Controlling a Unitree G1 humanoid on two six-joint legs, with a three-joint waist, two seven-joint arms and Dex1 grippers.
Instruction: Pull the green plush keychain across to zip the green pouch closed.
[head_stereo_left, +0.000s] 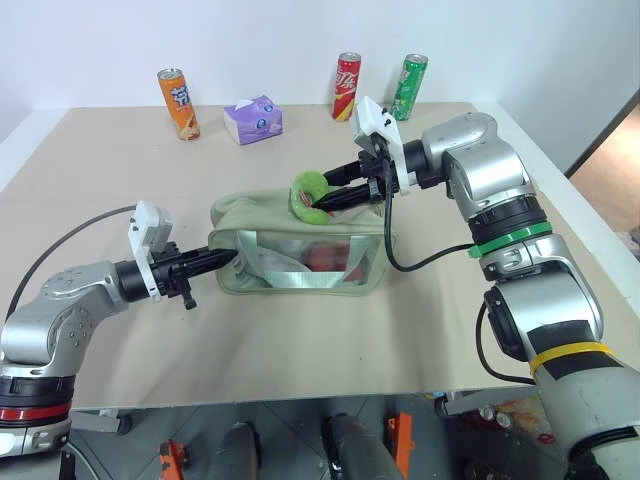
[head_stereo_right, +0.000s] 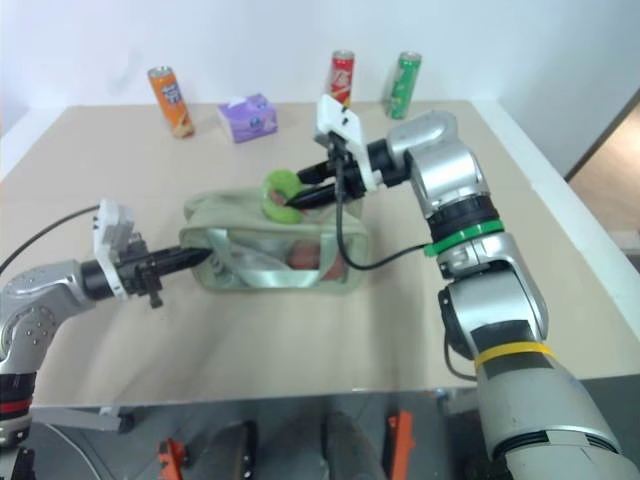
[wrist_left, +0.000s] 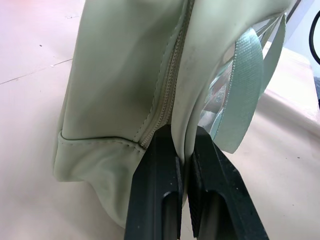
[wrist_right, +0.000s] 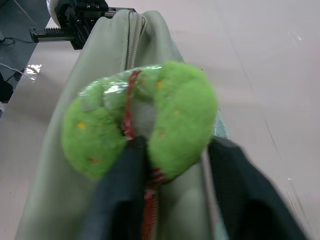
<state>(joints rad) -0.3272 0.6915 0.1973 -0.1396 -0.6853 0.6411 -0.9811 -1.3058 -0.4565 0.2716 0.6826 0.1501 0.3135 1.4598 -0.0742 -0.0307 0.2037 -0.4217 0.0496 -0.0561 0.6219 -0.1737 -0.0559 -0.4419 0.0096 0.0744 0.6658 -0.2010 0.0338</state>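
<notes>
I will open my right gripper, rise clear and close on just the plush ring's side (wrist_right: 187, 120), as its fingers straddle the pouch's fabric beneath the plush keychain.
The green pouch (head_stereo_left: 300, 262) lies on its side mid-table, clear window facing me, zipper (wrist_left: 172, 75) along its top. My left gripper (head_stereo_left: 222, 258) is shut on the pouch's left end, pinching the fabric beside the zipper's end (wrist_left: 184, 150). The green plush keychain (head_stereo_left: 310, 192) sits on top of the pouch near its middle, on a red cord. My right gripper (head_stereo_left: 322, 207) reaches in from the right. One finger is inside the plush ring and the other outside, so they close on one side of the keychain (wrist_right: 175, 115).
Along the table's far edge stand an orange can (head_stereo_left: 178, 103), a purple tissue pack (head_stereo_left: 253, 119), a red can (head_stereo_left: 346, 86) and a green can (head_stereo_left: 408, 87). A black cable (head_stereo_left: 400, 262) hangs from my right wrist beside the pouch's right end.
</notes>
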